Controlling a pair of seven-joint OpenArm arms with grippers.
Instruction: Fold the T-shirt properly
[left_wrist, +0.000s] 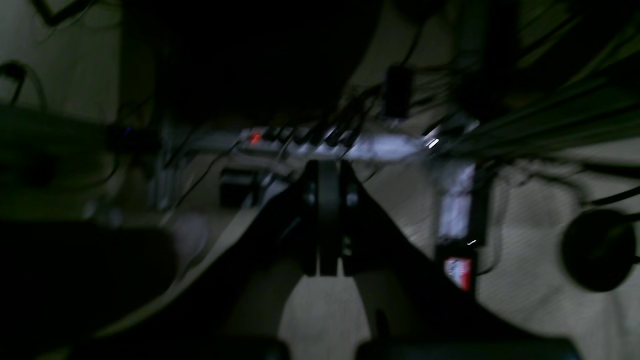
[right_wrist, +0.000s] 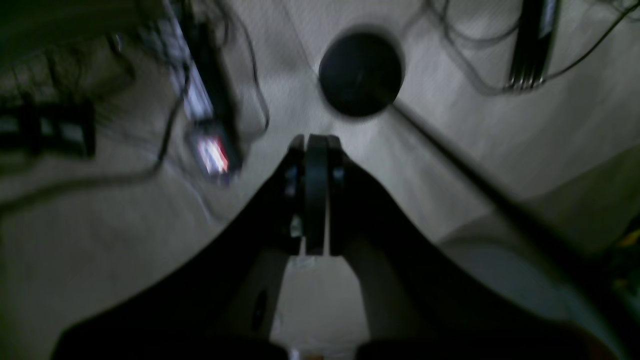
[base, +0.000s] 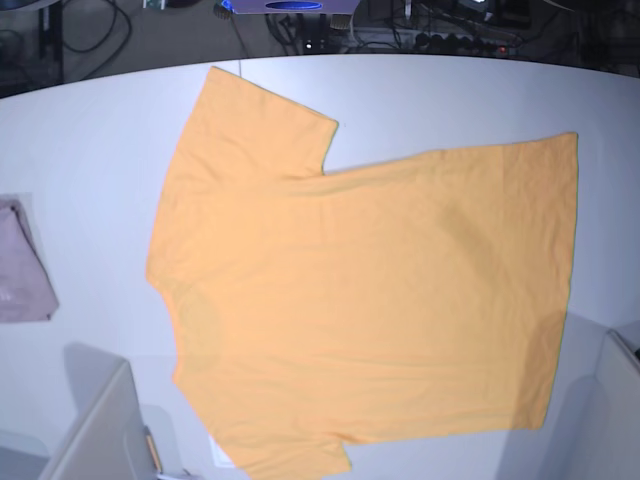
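The robot's right gripper should next go to the T-shirt's near sleeve and close midway along the sleeve's outer edge (base: 191, 128), the one that runs toward the neck.
The light-orange T-shirt (base: 360, 290) lies spread flat on the white table (base: 90, 150), plain side up. Its neck points left, its hem is at the right, and one sleeve (base: 262, 125) points to the far edge. My left gripper (left_wrist: 327, 172) is shut and empty in the dark left wrist view. It hangs off the table over the floor. My right gripper (right_wrist: 315, 145) is also shut and empty over the floor. Neither gripper shows in the base view. Only grey fixed panels show there, at the bottom right (base: 618, 400) and bottom left (base: 100, 430).
A small pinkish-mauve folded cloth (base: 22, 265) lies at the table's left edge. A power strip (left_wrist: 330, 142) with cables lies on the floor in the left wrist view. A round black foot (right_wrist: 361, 75) and more cables show in the right wrist view.
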